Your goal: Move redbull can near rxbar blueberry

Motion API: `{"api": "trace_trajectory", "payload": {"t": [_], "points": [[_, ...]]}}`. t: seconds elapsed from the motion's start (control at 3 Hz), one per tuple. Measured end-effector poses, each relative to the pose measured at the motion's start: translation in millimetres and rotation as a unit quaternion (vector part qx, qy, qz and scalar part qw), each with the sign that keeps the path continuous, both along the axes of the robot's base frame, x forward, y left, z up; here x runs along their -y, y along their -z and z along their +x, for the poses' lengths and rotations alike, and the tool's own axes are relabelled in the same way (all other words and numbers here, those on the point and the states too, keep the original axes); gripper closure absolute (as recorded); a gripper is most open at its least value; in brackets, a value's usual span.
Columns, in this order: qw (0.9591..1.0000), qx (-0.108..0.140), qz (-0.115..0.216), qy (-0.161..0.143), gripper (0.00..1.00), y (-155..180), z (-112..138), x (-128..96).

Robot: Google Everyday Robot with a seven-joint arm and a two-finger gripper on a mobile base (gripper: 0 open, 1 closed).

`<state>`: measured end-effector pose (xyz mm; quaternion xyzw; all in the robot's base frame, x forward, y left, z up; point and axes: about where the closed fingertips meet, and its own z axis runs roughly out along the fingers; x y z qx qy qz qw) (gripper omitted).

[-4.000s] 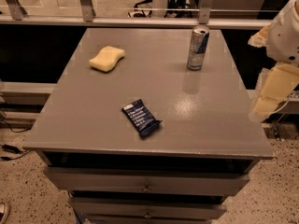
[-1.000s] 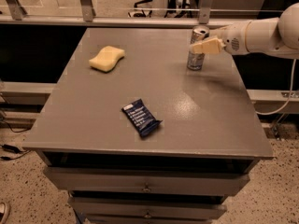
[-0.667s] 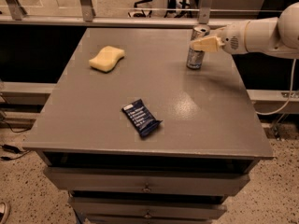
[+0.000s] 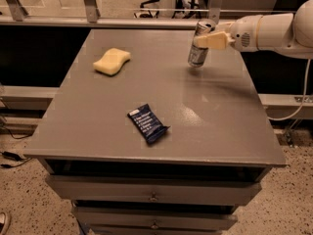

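Note:
Next, I let go of the redbull can on the grey table [image 4: 141,57], next to the pale yellow sponge.
The redbull can [image 4: 197,56], slim and silver-blue, is at the back right of the grey table [image 4: 220,116] and leans with its top to the right. My gripper [image 4: 208,39] reaches in from the right and is shut around the can's upper part. The white arm [image 4: 266,31] stretches off the right edge. The rxbar blueberry [image 4: 148,124], a flat dark navy wrapper with white text, lies near the table's front centre, well apart from the can.
A pale yellow sponge [image 4: 112,61] lies at the back left of the table. A metal railing [image 4: 146,21] runs behind the far edge. Drawers [image 4: 154,196] sit under the tabletop. A cable hangs at the right side.
The gripper came in from the right and closed on the can. Since a second ago the can has tilted and shifted slightly left. The rxbar and the sponge have not moved.

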<state>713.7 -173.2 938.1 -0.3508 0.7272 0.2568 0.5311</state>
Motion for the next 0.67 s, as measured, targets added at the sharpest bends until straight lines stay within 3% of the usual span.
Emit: {"api": "trace_trajectory", "payload": {"t": [0.33, 0.67], "points": [[1.0000, 0.000, 0.000, 0.000, 1.00, 0, 0, 0], [0.9998, 0.012, 0.017, -0.002, 1.00, 0, 12, -22]]}}
